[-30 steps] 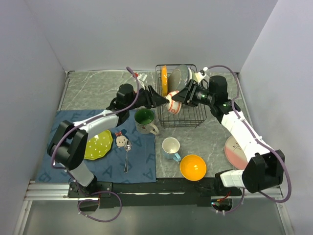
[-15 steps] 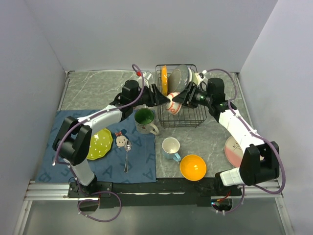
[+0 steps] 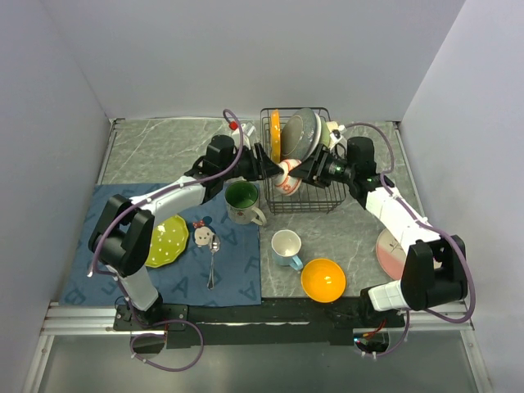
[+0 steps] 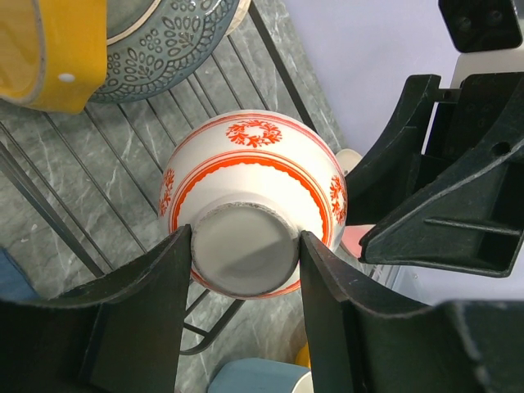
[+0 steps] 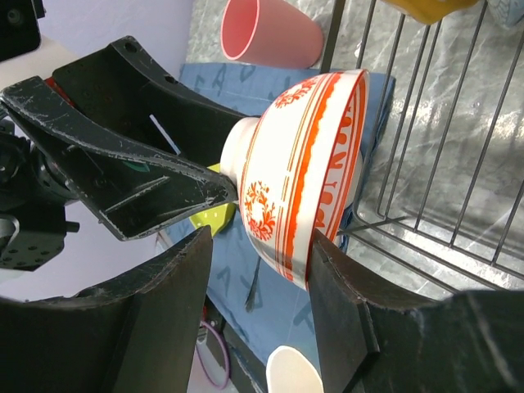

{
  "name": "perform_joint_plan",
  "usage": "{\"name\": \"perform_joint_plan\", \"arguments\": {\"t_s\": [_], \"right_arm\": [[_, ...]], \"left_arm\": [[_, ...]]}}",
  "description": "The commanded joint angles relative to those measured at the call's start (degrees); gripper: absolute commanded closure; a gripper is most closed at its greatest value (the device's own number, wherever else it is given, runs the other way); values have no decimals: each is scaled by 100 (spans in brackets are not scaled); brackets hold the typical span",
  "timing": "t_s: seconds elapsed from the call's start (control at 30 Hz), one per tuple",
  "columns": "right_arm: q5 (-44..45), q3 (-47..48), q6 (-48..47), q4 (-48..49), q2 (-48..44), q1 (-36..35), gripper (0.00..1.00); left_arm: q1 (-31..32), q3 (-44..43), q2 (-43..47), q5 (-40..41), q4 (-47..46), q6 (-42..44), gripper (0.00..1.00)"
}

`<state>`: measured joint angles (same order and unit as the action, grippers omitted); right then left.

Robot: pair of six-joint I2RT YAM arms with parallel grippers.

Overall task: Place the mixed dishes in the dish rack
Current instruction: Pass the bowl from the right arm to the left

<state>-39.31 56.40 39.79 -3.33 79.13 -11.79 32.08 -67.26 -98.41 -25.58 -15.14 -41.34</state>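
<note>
My left gripper needs to release the white bowl on the dish rack wires (image 3: pixel 286 187) (image 4: pixel 131 201) in front of the orange plate.
A white bowl with red patterns (image 3: pixel 285 177) hangs tilted on its side over the near-left corner of the black wire dish rack (image 3: pixel 324 201). My left gripper (image 4: pixel 246 246) is shut on the bowl's foot ring (image 4: pixel 244 260), both fingers touching it. My right gripper (image 5: pixel 260 241) comes from the other side and is open; it straddles the bowl's rim (image 5: pixel 344 164), with one finger at the rim and the other apart from the bowl. In the rack stand an orange plate (image 3: pixel 276 131) and a grey patterned plate (image 3: pixel 301 131).
On the blue mat (image 3: pixel 237 270) lie a lime-green plate (image 3: pixel 165 241), a small dish (image 3: pixel 203 236), a spoon (image 3: pixel 213 264) and a green mug (image 3: pixel 242 201). A white mug (image 3: pixel 286 246), an orange bowl (image 3: pixel 322 279) and a pink plate (image 3: pixel 391 250) sit on the table. A pink cup (image 5: pixel 270 33) stands beside the rack.
Both arms have come down toward the rack. The right gripper has opened at the bowl's rim to let it go, and the bowl has stayed in about the same place, still in the left gripper.
</note>
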Motion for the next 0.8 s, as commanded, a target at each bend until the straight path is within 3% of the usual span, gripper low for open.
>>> {"name": "perform_joint_plan", "arguments": {"t_s": [0.0,0.5,0.77], "right_arm": [[-226,-50,64,316,-258,63,44],[248,-156,-129,-70,-275,168,45],[1345,11,-481,-826,-706,177,45]], "left_arm": [[-17,-111,393,159,-350,39,99],[-26,-278,287,317,-104,223,99],[53,-656,24,668,510,644,99]]}}
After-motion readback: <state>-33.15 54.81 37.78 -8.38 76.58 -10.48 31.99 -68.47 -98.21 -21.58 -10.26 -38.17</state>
